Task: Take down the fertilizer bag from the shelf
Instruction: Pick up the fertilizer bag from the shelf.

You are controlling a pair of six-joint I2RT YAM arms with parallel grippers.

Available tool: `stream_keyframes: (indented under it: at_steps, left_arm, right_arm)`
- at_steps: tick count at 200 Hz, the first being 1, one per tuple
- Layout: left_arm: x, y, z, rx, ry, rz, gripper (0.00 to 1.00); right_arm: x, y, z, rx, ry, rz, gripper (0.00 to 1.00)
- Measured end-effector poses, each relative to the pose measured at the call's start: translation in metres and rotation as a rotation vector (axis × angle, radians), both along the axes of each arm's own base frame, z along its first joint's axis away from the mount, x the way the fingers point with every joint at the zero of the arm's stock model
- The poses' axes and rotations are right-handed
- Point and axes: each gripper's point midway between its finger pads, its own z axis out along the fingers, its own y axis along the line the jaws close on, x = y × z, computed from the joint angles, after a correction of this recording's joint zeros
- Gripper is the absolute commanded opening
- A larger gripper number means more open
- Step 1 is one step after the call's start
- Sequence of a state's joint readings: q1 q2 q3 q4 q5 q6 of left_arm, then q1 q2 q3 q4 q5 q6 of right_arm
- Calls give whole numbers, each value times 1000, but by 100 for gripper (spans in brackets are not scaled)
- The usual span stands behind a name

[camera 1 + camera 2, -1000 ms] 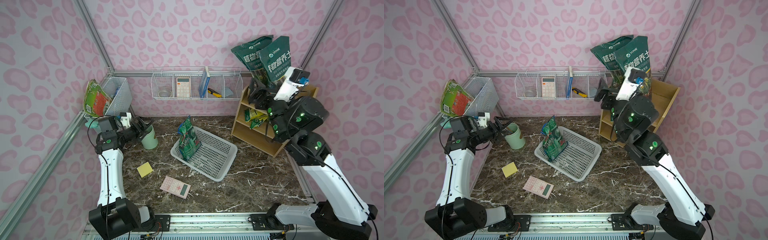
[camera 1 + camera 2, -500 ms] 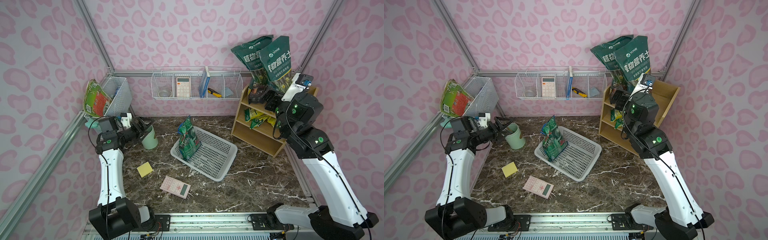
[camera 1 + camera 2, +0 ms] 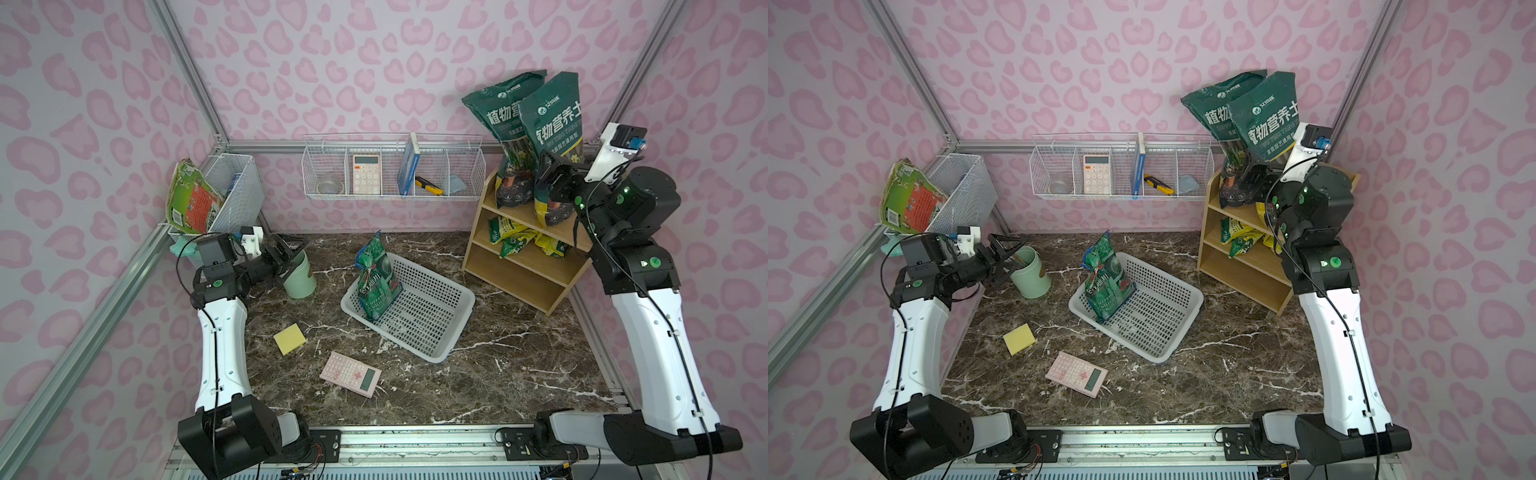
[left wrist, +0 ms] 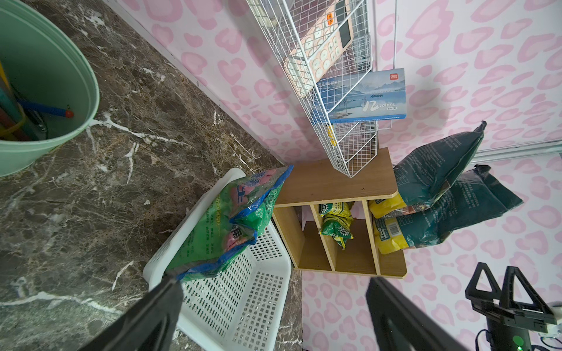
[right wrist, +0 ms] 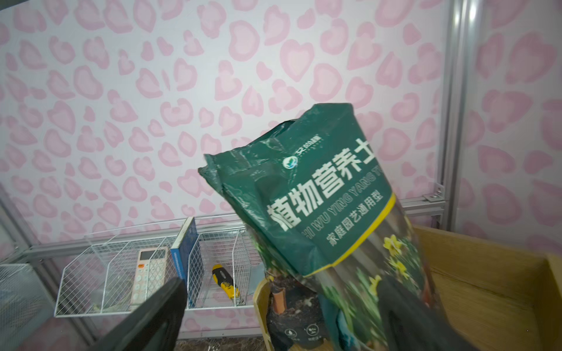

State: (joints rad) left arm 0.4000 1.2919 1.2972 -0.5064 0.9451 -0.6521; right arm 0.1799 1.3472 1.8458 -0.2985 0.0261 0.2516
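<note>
Next, my right gripper should close on the front fertilizer bag at its large white letters (image 3: 545, 136) (image 5: 288, 225), above the bag's yellow stripe.
The light-wood shelf (image 3: 519, 270) (image 3: 1246, 270) (image 4: 334, 179) stands at the back right. On its top tier stand two tall dark green bags. The front one is the fertilizer bag (image 3: 555, 120) (image 3: 1266, 120) (image 5: 319, 188); the other bag (image 3: 496, 120) stands behind it to the left. My right gripper (image 3: 555, 183) (image 3: 1252, 183) (image 5: 282, 291) is open at the front bag's lower part, which is still beyond the spread fingers. My left gripper (image 3: 291, 249) (image 3: 1007, 249) (image 4: 273, 285) is open and empty at the far left.
Small yellow-green packets (image 3: 519, 241) lie on the shelf's middle tier. A white basket (image 3: 436, 324) mid-table holds a green bag (image 3: 376, 274). A mint cup (image 3: 301, 278), yellow notes (image 3: 289, 338) and a pink calculator (image 3: 351, 374) are on the table. A wire wall basket (image 3: 392, 166) hangs left of the shelf.
My right arm has swung right and its open gripper has moved from the bags' left side to the front bag's lower part. The left arm has not moved.
</note>
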Motion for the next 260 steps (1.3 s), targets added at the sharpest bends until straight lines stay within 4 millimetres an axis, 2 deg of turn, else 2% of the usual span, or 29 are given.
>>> stream_keyframes:
  at_steps: [20, 33, 34, 37, 40, 63, 81, 127, 148, 158, 174, 207, 244, 260]
  left_arm:
    - [0, 0, 1, 0, -5, 0, 99]
    - [0, 0, 1, -1, -6, -1, 99]
    - [0, 0, 1, -1, -6, -1, 99]
    - [0, 0, 1, -1, -6, -1, 99]
    - [0, 0, 1, -1, -6, -1, 99]
    - [0, 0, 2, -2, -6, -3, 99]
    - [0, 0, 2, -3, -6, -3, 99]
    - [0, 0, 2, -3, -6, -3, 99]
    - [0, 0, 2, -3, -6, -3, 99]
    - [0, 0, 2, -3, -6, -3, 99]
    - [0, 0, 2, -3, -6, -3, 99]
    - [0, 0, 0, -4, -3, -3, 99]
    - [0, 0, 0, -7, -1, -2, 99]
    - [0, 0, 0, -7, 0, -1, 99]
  right_arm:
    - [13, -1, -22, -28, 90, -6, 99]
    - [20, -8, -25, -16, 118, -25, 84]
    - [20, -8, -25, -17, 119, -25, 85]
    - [21, -9, -25, -16, 122, -27, 97]
    - [22, -9, -25, -18, 124, -24, 100]
    - [19, 4, -23, -44, 99, 66, 99]
    - [17, 15, -30, -40, 100, 137, 99]
    - [31, 13, -44, 47, 143, 261, 99]
    - [24, 13, -47, 61, 138, 336, 99]
    - [20, 6, -48, 69, 128, 338, 99]
    - [11, 2, -46, 80, 108, 344, 99]
    - [-10, 14, -33, 53, 40, 419, 99]
    - [-15, 17, -9, 13, -9, 340, 95]
    - [-11, 14, -1, -9, -19, 274, 94]
